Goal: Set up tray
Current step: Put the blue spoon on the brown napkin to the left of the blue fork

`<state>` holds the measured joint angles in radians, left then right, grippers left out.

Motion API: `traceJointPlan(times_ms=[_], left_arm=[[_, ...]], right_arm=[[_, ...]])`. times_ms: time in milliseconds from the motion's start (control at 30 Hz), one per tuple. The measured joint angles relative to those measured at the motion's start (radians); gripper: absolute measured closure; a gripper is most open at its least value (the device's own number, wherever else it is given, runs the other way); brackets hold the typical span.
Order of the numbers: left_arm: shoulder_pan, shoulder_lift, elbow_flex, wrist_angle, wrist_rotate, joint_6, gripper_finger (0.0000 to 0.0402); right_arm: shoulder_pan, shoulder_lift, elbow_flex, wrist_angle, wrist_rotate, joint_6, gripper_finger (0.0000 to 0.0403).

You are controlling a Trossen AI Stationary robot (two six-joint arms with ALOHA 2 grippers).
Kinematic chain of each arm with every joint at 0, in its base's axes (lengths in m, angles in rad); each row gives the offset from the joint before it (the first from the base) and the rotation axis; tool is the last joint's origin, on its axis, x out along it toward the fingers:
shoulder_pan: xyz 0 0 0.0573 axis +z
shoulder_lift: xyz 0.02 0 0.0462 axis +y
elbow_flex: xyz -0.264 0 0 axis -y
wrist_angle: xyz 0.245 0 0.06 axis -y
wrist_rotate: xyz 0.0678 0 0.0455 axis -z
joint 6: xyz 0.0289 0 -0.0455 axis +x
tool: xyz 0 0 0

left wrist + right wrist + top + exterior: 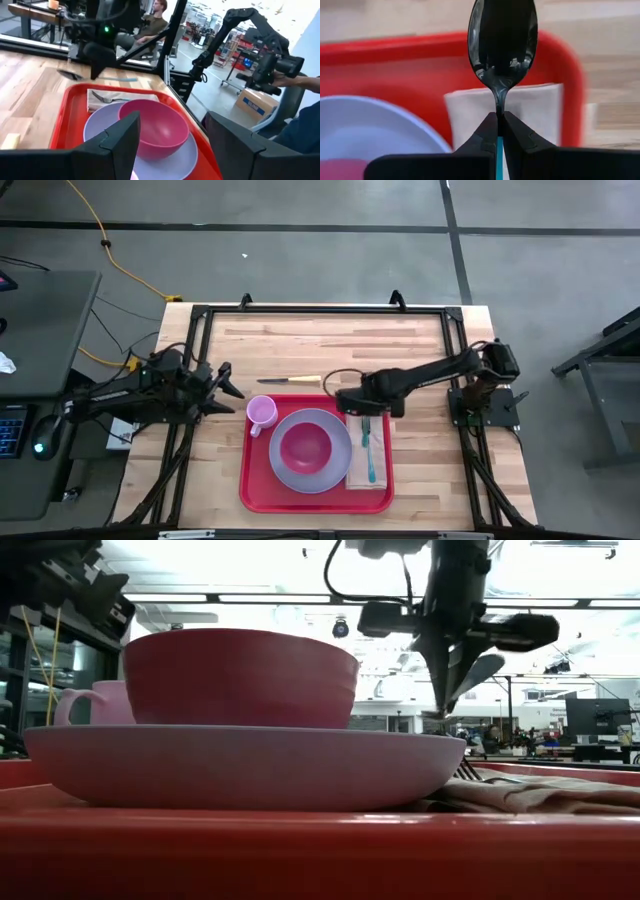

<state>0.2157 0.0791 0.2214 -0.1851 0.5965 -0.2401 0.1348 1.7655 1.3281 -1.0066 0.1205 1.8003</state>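
The robot's right gripper will set the spoon, now held above the tray's far corner, down on the napkin [356,453] between the fork and the lavender plate.
A red tray [250,485] lies on the wooden table. It carries a lavender plate [288,476] with a pink bowl [305,445] in it, a pink cup [262,412], and a tan napkin [380,472] with a teal-handled fork [369,452] on it. My right gripper [362,408] hangs over the tray's far right corner, shut on a spoon [502,42] with a dark shiny bowl and a teal handle. My left gripper [226,385] stands open at the table's left, level and pointing toward the tray, with nothing between its fingers. My right gripper pinches the spoon between its two fingers at the neck [498,106], where the metal meets the teal handle. The fingers point down from above and lie across the spoon. The spoon is lifted clear above the napkin [540,112], its bowl sticking out past the fingertips.
A knife [288,381] with a yellow handle lies on the table just beyond the tray's far rim. A black frame runs around the table. A person sits beyond the table in the left wrist view.
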Motion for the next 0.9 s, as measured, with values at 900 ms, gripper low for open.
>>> traceJointPlan(times_ms=[900], left_arm=[[0.000, -0.045, 0.000, -0.126, 0.000, -0.019, 0.0147]], right_arm=[[0.134, 0.138, 0.000, 0.199, -0.123, 0.113, 0.0403]])
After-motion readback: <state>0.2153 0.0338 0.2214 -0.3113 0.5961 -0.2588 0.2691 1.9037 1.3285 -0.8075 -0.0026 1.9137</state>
